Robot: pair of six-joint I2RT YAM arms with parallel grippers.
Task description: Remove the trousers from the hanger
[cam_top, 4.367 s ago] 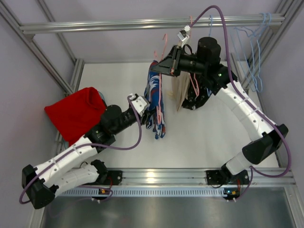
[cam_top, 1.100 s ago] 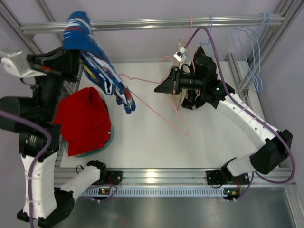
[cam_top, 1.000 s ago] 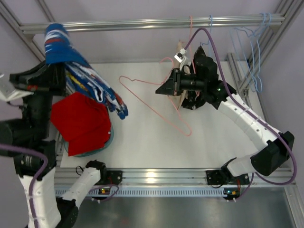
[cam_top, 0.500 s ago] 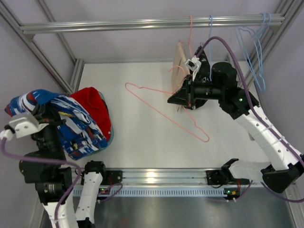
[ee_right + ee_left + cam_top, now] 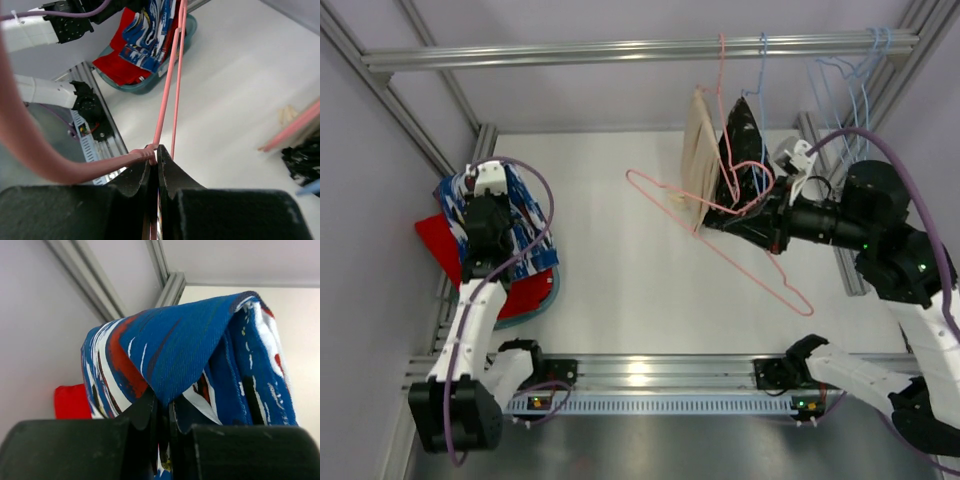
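The bare pink hanger, now in the air over the table, will be let go of by my right gripper on the top rail [image 5: 839, 45], just beside the blue wire hangers.
The blue patterned trousers [image 5: 515, 225] lie over a red cloth [image 5: 445, 250] in a teal basket at the left; they also show in the left wrist view [image 5: 200, 350]. My left gripper [image 5: 485, 200] is shut on a fold of them [image 5: 162, 405]. My right gripper [image 5: 720, 215] is shut on a bare pink wire hanger [image 5: 740, 255], pinched at its neck [image 5: 155, 152], and holds it in the air over the table. The beige trousers [image 5: 698, 155] hang from the top rail on another pink hanger [image 5: 722, 70], next to a black garment [image 5: 740, 135].
The teal basket [image 5: 548, 295] sits at the table's left edge and shows in the right wrist view [image 5: 150, 82]. Blue wire hangers [image 5: 855, 90] hang at the rail's right end. Aluminium frame posts stand at both sides.
My left arm swung the blue trousers off the hanger, out to the left and down onto the red cloth in the basket. My right gripper carried the bare pink hanger to the right.
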